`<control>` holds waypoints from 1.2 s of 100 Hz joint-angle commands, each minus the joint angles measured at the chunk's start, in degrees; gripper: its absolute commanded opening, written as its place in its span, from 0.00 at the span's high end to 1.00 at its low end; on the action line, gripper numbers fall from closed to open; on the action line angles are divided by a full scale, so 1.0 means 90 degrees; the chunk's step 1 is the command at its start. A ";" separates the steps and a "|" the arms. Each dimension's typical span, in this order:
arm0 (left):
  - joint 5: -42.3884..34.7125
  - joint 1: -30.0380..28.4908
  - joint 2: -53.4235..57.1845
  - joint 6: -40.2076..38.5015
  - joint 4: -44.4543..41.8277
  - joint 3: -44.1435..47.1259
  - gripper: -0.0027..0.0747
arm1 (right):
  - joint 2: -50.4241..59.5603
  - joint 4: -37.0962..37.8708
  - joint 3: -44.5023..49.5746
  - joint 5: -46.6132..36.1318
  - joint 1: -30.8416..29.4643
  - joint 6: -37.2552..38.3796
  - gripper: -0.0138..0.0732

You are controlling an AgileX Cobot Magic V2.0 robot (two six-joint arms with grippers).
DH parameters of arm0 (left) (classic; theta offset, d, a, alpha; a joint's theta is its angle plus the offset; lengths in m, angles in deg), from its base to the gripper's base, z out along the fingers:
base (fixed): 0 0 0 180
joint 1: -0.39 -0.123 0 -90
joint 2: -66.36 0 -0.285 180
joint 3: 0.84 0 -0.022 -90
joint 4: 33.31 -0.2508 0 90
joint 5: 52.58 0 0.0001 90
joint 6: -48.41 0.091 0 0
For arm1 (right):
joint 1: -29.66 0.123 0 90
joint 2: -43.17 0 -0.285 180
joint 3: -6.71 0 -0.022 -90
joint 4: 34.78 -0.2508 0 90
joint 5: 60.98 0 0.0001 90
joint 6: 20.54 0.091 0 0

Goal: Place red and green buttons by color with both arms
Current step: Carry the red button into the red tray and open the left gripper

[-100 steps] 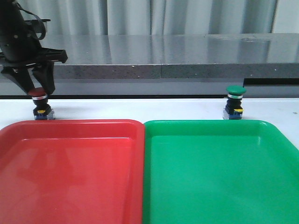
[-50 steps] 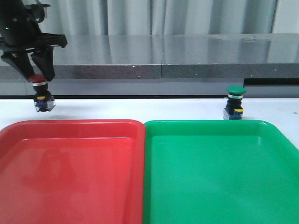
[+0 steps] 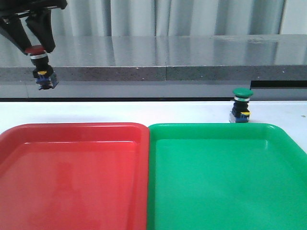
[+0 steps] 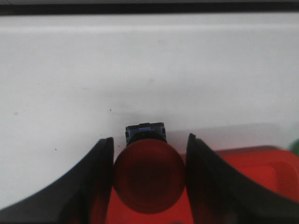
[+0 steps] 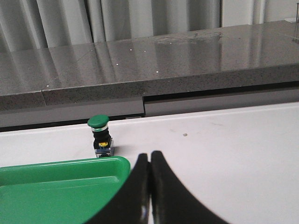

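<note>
The red button, now held high above the white table, will be released upright by my left gripper on the bottom of the red tray, somewhat (image 3: 43, 178) away from the green tray.
My left gripper (image 3: 34, 48) is shut on the red button (image 3: 39, 64) by its red cap and holds it high above the white table, behind the far left corner of the red tray (image 3: 72, 172). In the left wrist view the red cap (image 4: 148, 177) sits clamped between the two black fingers (image 4: 96, 182), with the tray's corner below it. The green button (image 3: 241, 105) stands upright on the table just behind the green tray (image 3: 225, 177). It also shows in the right wrist view (image 5: 101, 135). My right gripper (image 5: 150, 158) is shut and empty, to the right of the green tray's corner (image 5: 60, 186).
The two trays lie side by side and touch at the middle of the table's front. A grey stone ledge (image 3: 168, 57) runs along the back, with a pale curtain behind it.
My left gripper has lifted the red button off the table and raised it well up. The green button and the trays have not moved.
</note>
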State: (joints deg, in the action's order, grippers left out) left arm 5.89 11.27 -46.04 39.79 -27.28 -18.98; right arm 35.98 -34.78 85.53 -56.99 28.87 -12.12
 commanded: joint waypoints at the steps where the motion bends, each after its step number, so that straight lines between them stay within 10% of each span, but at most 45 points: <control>1: -0.0576 0.0190 0.0778 -0.0240 0.0045 0.0361 0.77 | 0.0136 0.0090 -0.0124 -0.0537 0.0005 -0.0042 0.91; 120: -0.2136 0.1327 0.1580 -0.0771 -0.0046 0.4182 0.74 | 0.0136 0.0090 -0.0124 -0.0537 0.0005 -0.0042 0.91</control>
State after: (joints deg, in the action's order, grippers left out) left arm -12.20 22.87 -33.64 33.42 -27.67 19.24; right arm 35.98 -34.78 85.53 -56.99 28.87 -12.12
